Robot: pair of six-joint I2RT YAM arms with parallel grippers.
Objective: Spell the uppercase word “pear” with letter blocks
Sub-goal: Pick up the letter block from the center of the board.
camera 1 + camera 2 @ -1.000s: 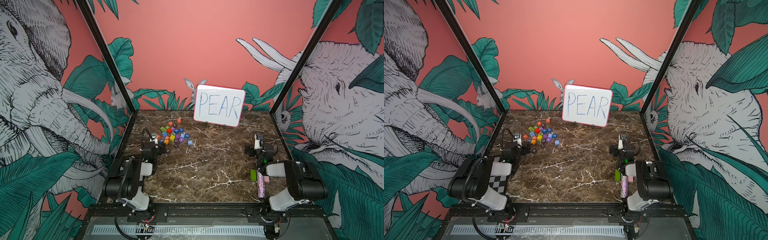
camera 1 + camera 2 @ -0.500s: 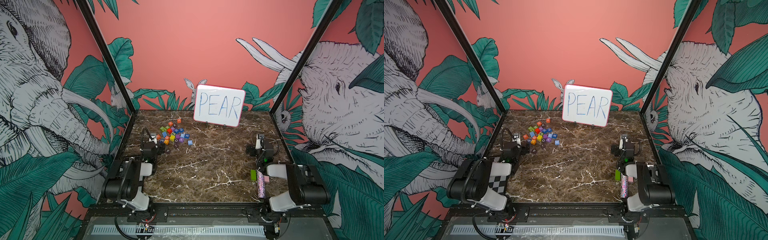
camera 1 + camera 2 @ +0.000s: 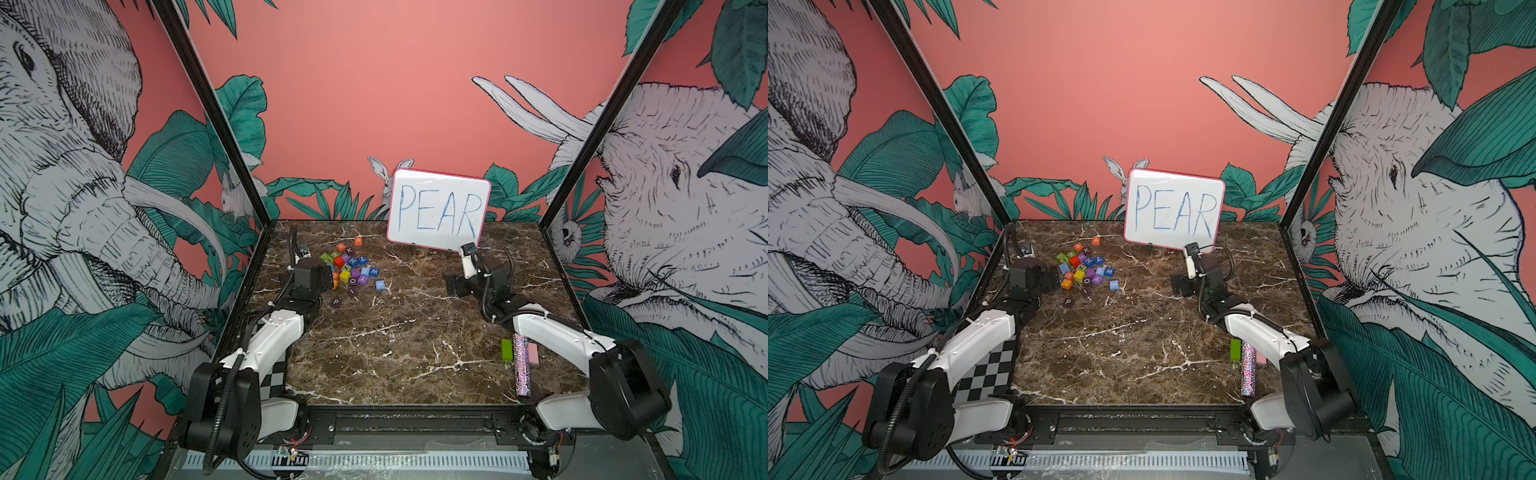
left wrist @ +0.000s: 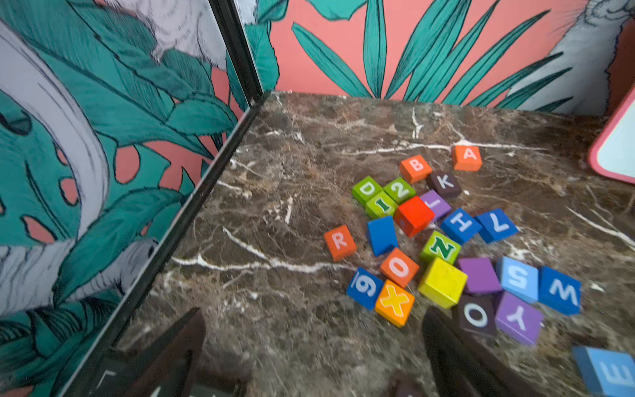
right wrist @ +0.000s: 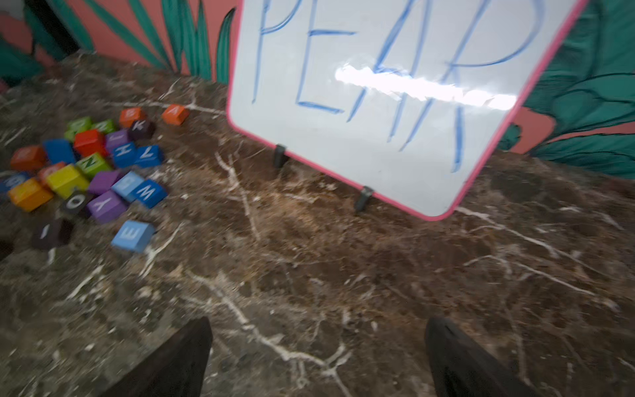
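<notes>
My left gripper is going to close on the dark maroon P block's sides (image 3: 336, 303) (image 4: 405, 388), in front of the pile, because P is the first letter of pear.
The letter blocks (image 3: 349, 266) lie in a loose pile at the back left of the marble table (image 3: 399, 345). An orange A (image 3: 358, 241) sits alone behind the pile. A blue E (image 3: 380, 285) and a dark maroon P (image 3: 336, 302) lie in front of it. In the left wrist view the orange-red R (image 4: 340, 242) lies at the pile's edge, and A (image 4: 466, 157) and E (image 4: 610, 373) show too. My left gripper (image 4: 312, 318) is open and empty, raised well above the table, just short of the pile. My right gripper (image 5: 321, 323) is open over bare marble, right of E (image 5: 132, 235).
A whiteboard (image 3: 438, 210) reading PEAR stands at the back, close behind the right gripper (image 3: 455, 284). A green block (image 3: 506, 350), a glitter tube (image 3: 520, 365) and a pink piece lie at the front right. Printed walls close the left, right and back sides.
The right arm has reached out, carrying its gripper left and toward the back. The left gripper has edged closer to the pile. No block has moved.
</notes>
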